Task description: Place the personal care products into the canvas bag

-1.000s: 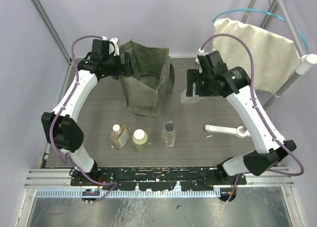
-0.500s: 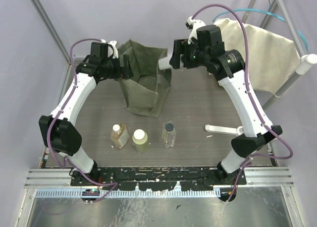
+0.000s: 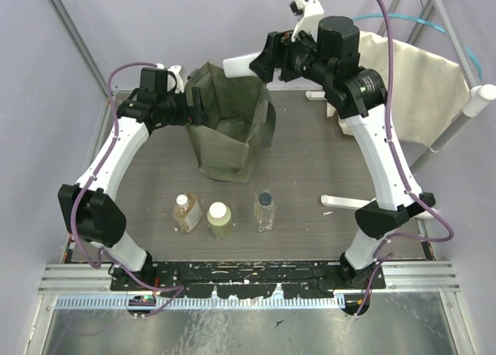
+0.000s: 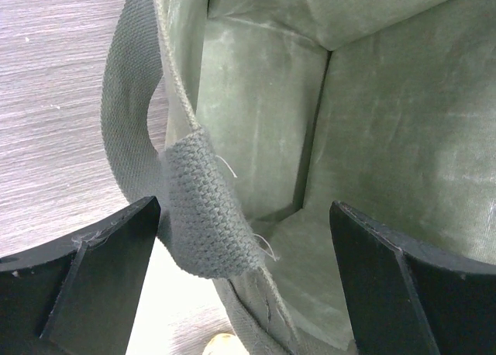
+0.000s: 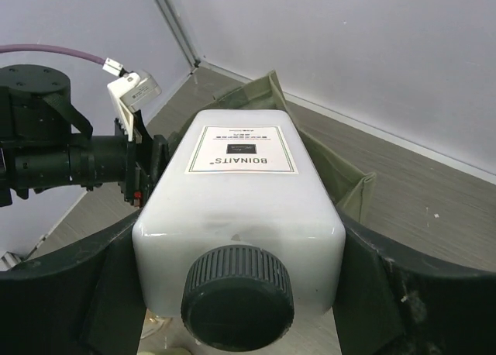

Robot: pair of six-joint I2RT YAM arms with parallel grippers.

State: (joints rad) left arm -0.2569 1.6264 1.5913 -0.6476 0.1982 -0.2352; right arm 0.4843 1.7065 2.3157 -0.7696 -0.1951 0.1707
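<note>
The robot's right gripper will set the white bottle down on the bottom of the olive canvas bag (image 3: pixel 239 122), near the bag's far corner. The bottle is now held well higher than the bag and still needs to move outward and down.
My right gripper (image 3: pixel 267 64) is shut on the white bottle (image 3: pixel 240 63), held on its side above the far rim of the olive canvas bag (image 3: pixel 229 134). In the right wrist view the white bottle (image 5: pixel 240 184) fills the space between my fingers, its dark cap (image 5: pixel 236 297) facing the camera, and the bag (image 5: pixel 345 188) lies below. My left gripper (image 3: pixel 194 107) is open at the bag's left rim, with the strap (image 4: pixel 205 215) and rim between its fingers (image 4: pixel 93 285). The amber (image 3: pixel 185 212), yellow-green (image 3: pixel 220 220) and clear (image 3: pixel 265 209) bottles stand in a row near the front.
A cream cloth sack (image 3: pixel 411 76) hangs on a metal rack at the back right. A white foot of the rack (image 3: pixel 353 204) lies on the table to the right of the clear bottle. Purple walls close in the left and back sides.
My right arm has lifted the white bottle from beside the bag's right side, up and leftward to above the bag's far rim. The left arm has hardly moved.
</note>
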